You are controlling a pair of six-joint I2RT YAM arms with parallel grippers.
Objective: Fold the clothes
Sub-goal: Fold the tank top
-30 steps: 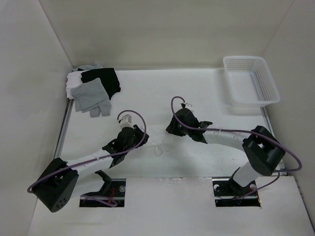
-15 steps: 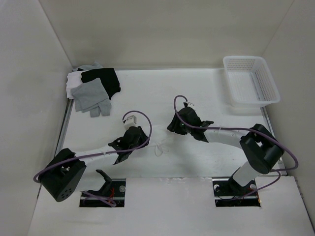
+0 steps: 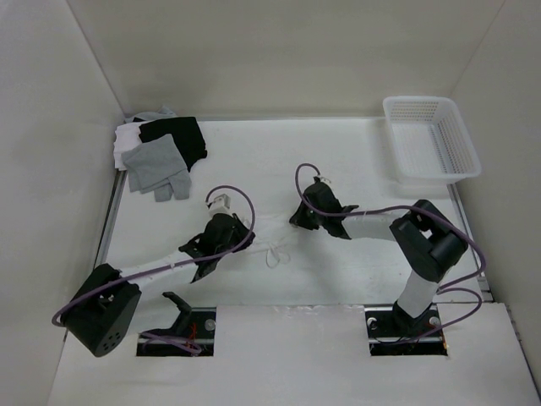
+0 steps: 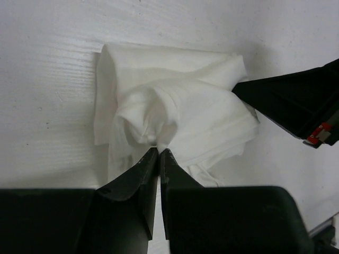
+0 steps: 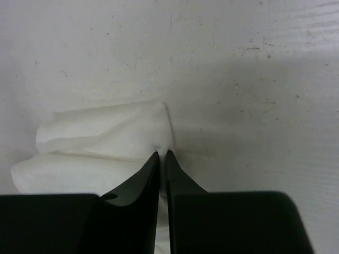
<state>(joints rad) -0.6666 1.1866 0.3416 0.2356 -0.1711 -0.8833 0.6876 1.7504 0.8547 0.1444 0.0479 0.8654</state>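
The clothes are bunching up at my left gripper, so my right gripper needs to open and pinch their side edge nearer the strap loops [image 3: 292,239], and then straighten them.
The clothes [image 3: 269,233] are a thin white garment bunched on the white table between my two grippers, hard to pick out from above. Its narrow strap loops [image 3: 275,255] trail toward the near edge. My left gripper [image 3: 243,230] is shut on a raised fold at the bundle's left side. In the left wrist view the crumpled clothes [image 4: 175,111] sit just beyond the left gripper [image 4: 159,151], with the right gripper [image 4: 296,103] at the bundle's right corner. My right gripper [image 3: 296,222] is shut on the opposite edge. In the right wrist view the right gripper [image 5: 162,154] pinches the clothes [image 5: 100,143].
A heap of grey and black garments [image 3: 161,156] lies at the back left corner. A white mesh basket [image 3: 431,148] stands at the back right. White walls close in the table on the left, back and right.
Both grippers have gone from open to shut, each pinching the white garment. The right arm's elbow has swung left, and the left arm has shifted slightly.
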